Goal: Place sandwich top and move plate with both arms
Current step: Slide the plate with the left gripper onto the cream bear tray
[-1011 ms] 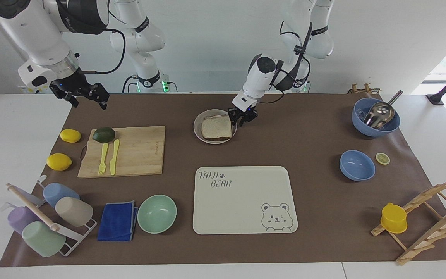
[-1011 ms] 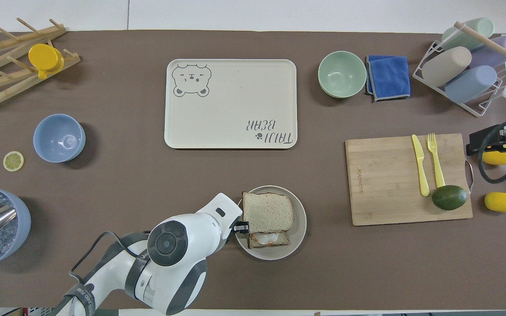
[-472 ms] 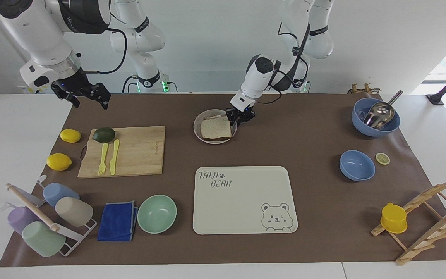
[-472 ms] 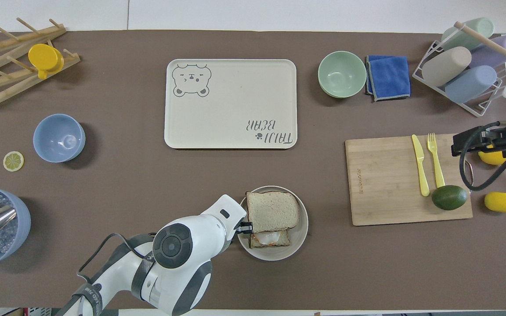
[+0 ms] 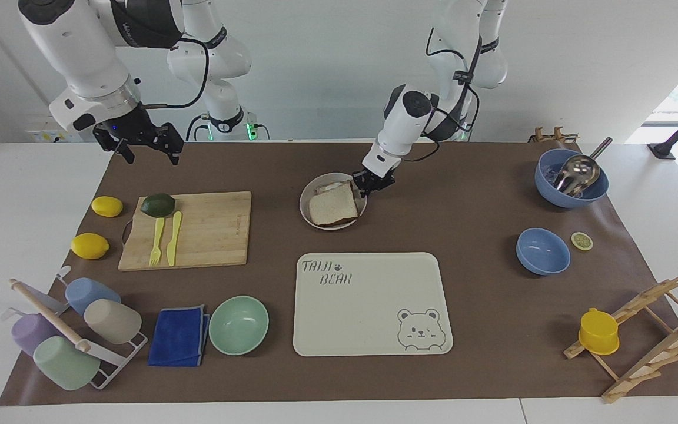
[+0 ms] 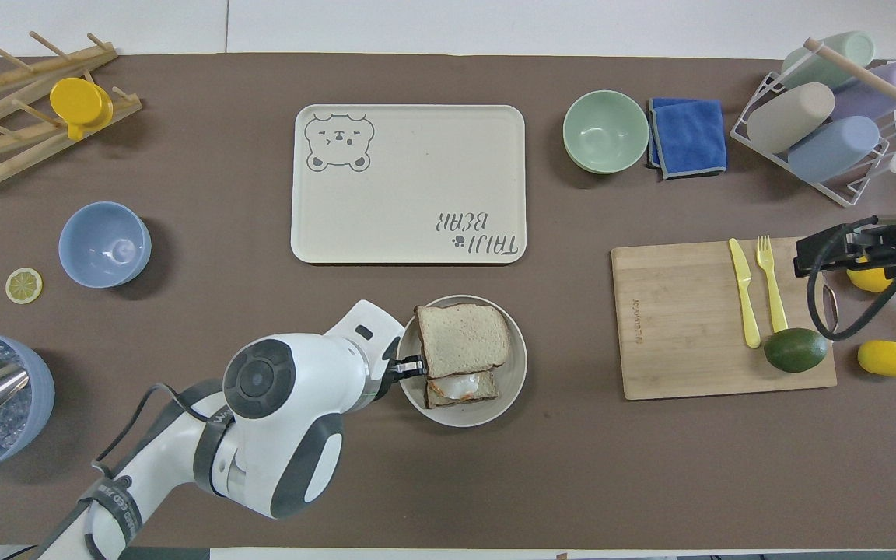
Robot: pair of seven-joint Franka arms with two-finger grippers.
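Observation:
I need to release the small round plate from my left gripper on the bear tray (image 6: 404, 197), between the bear's face and the lettering.
The small round plate (image 5: 305, 205) (image 6: 515, 383) is held just above the brown mat between the robots and the bear tray. The sandwich top (image 5: 332, 206) (image 6: 462, 338), a plain tan slice, lies on the egg toast (image 6: 460, 386), shifted toward the tray so the egg shows. My left gripper (image 5: 372, 184) (image 6: 409, 365) is low at the plate's rim on the left arm's side and is shut on the rim. My right gripper (image 5: 142, 146) (image 6: 845, 250) hangs open and empty in the air over the handle end of the cutting board.
The bear tray (image 5: 374, 341) (image 6: 409, 124) lies just farther from the robots than the plate. The cutting board (image 5: 209, 229) holds an avocado (image 5: 158, 204), a fork and a knife. A mint bowl (image 5: 238, 324), blue cloth, cup rack, lemons, blue bowls and a wooden rack stand around the mat.
The plate with the sandwich has slid away from the robots toward the tray, held at its rim by my left gripper. My right gripper has moved inward toward the cutting board.

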